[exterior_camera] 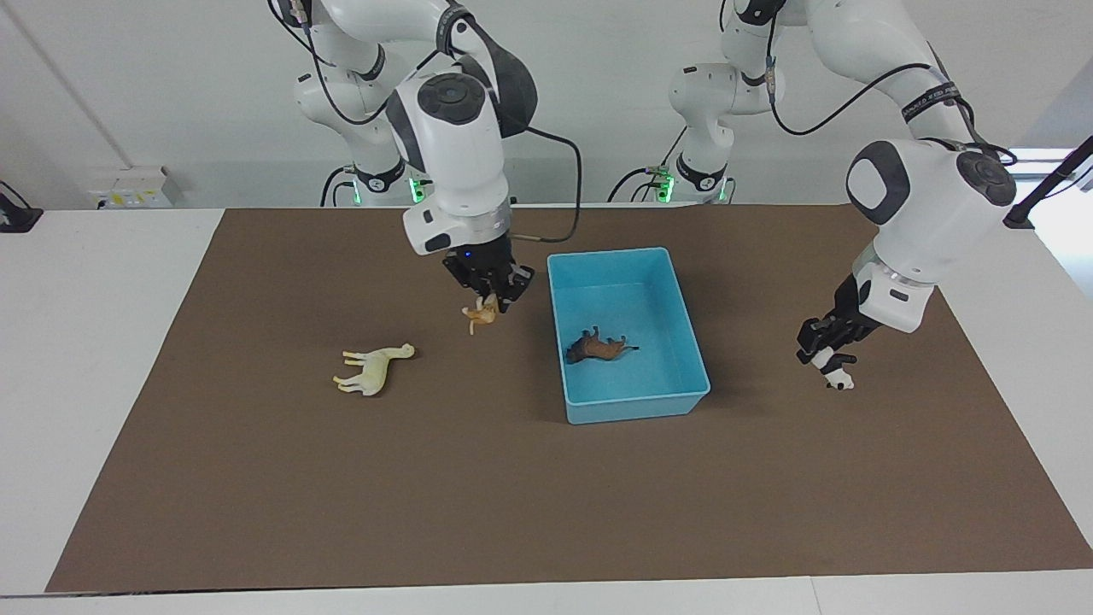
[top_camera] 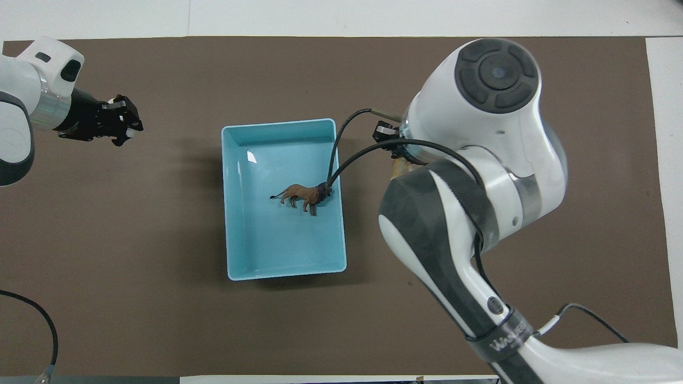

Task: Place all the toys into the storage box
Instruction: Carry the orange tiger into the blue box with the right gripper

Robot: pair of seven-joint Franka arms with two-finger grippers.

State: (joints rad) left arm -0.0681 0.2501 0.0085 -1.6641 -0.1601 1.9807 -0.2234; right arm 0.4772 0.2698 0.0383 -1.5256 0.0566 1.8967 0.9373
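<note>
The robot's left gripper should set the black-and-white panda, now raised over the mat, down against the brown lion's hindquarters (top_camera: 294,186) in the light-blue storage box.
The light-blue storage box (exterior_camera: 610,254) (top_camera: 277,122) stands mid-table with the brown lion (exterior_camera: 600,346) (top_camera: 304,195) lying in it. My right gripper (exterior_camera: 493,301) is shut on the orange tiger (exterior_camera: 480,316), which hangs over the mat just beside the box wall on the right arm's side. In the overhead view the right arm covers that gripper, and only a bit of the tiger (top_camera: 399,168) shows. My left gripper (exterior_camera: 824,357) (top_camera: 125,117) is shut on the black-and-white panda (exterior_camera: 839,378), raised over the mat toward the left arm's end. The cream horse (exterior_camera: 373,367) lies on its side on the mat.
A brown mat (exterior_camera: 512,495) covers the white table. In the overhead view the right arm's bulk (top_camera: 480,160) hides the horse and the mat around it. A cable (top_camera: 32,304) loops at the corner by the left arm's base.
</note>
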